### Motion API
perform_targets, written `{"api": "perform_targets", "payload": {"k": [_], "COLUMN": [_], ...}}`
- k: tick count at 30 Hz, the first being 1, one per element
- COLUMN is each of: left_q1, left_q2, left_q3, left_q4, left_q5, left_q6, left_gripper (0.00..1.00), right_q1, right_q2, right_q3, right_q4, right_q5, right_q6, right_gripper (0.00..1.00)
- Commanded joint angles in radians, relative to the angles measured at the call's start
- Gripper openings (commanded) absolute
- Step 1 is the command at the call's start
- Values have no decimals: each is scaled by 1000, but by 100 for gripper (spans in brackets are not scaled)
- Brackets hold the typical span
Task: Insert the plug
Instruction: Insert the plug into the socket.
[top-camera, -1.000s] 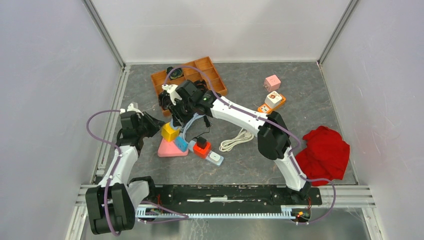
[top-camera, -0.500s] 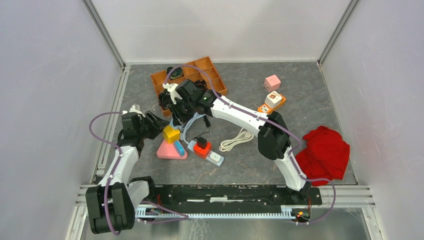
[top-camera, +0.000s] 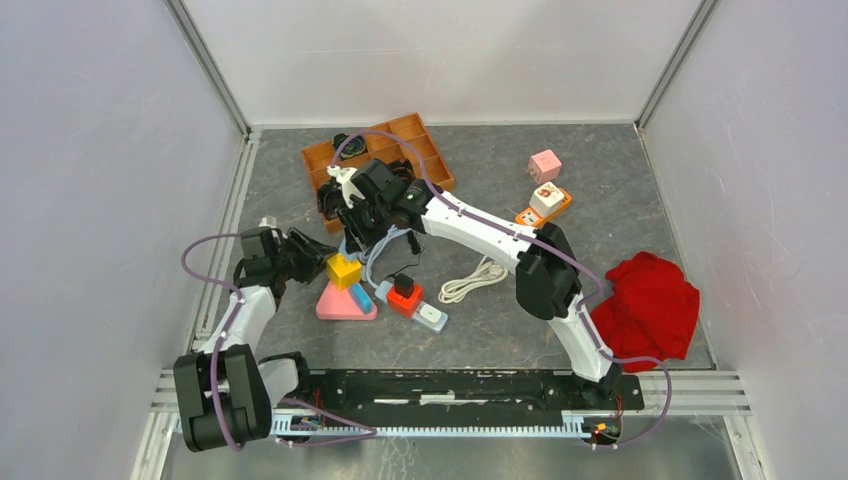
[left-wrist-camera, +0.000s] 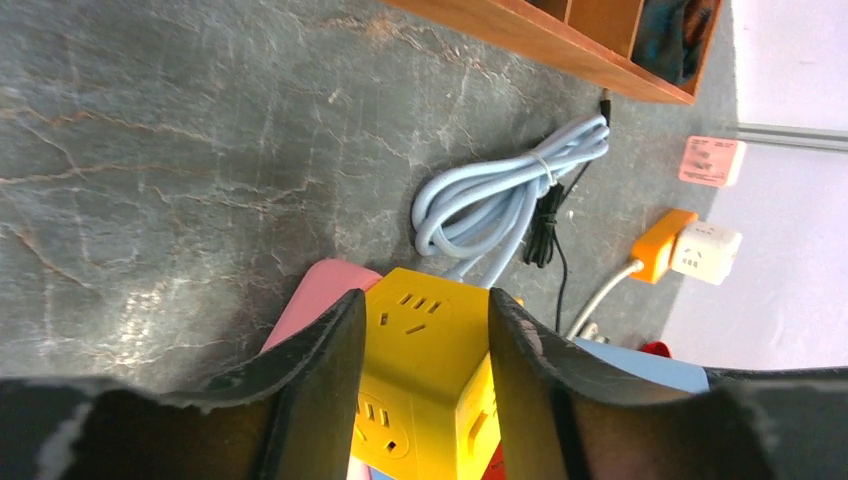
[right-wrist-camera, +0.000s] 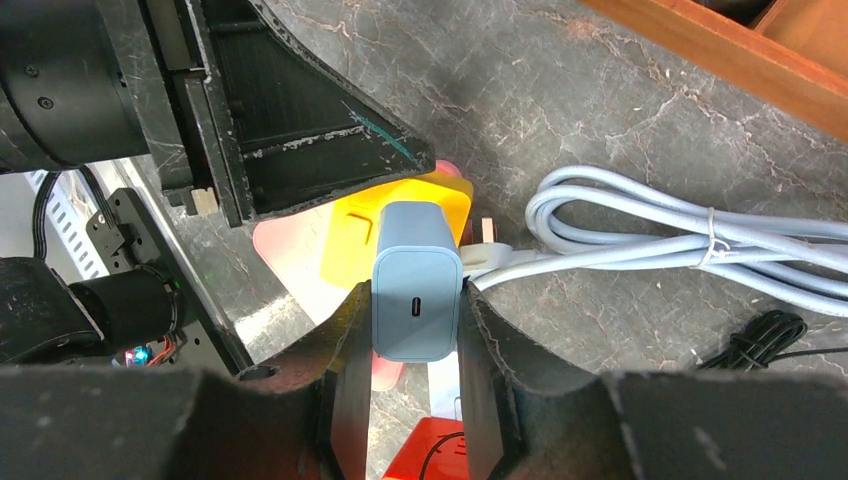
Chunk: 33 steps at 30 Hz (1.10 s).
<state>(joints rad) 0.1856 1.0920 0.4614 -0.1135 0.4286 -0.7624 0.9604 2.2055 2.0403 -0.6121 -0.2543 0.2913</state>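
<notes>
Next, my right gripper releases the light blue charger plug, which hovers just above the cube now, on top of the yellow cube socket (top-camera: 352, 266) (right-wrist-camera: 406, 228).
My left gripper (top-camera: 318, 262) is closing on a yellow cube socket (top-camera: 343, 270), above a pink triangular block (top-camera: 340, 301). In the left wrist view the cube (left-wrist-camera: 432, 350) sits between the two black fingers, socket faces showing. My right gripper (top-camera: 352, 232) is shut on a light blue charger plug (right-wrist-camera: 417, 280), its USB-C port facing the camera. In the right wrist view the plug hovers just above the yellow cube (right-wrist-camera: 360, 235), with the left gripper's black finger (right-wrist-camera: 300, 120) beside it.
A coiled light blue cable (top-camera: 385, 243) and a black cable lie behind the cube. A red plug on a white power strip (top-camera: 412, 300), a white cable (top-camera: 473, 280), an orange tray (top-camera: 378, 158), pink and orange-white cubes (top-camera: 545, 185) and a red cloth (top-camera: 648, 303) lie around.
My left gripper has opened and moved slightly down around the yellow cube, which has shifted slightly to the front together with the pink block. The right gripper with the blue plug has barely moved.
</notes>
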Motion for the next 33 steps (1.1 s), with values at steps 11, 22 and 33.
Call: {"api": "perform_targets", "payload": {"k": [11,22,33], "left_q1": [2,3,4], "left_q2": [-90,-100,-84], "left_q3": [-108,-130,-89], "left_q4": [92,106,59], "left_q5": [132,131,123], "left_q6": [-112,-121,-82], "left_gripper": [42,53,49], "right_q1": [16,47,60], "right_q2": [-51,-99,-92], "right_q3": [4,-15,-13], "right_q4": [-62,-110,-125], "right_q5": [49,97,122], "right_q6": [40,48,72], "right_gripper": [5,4,3]}}
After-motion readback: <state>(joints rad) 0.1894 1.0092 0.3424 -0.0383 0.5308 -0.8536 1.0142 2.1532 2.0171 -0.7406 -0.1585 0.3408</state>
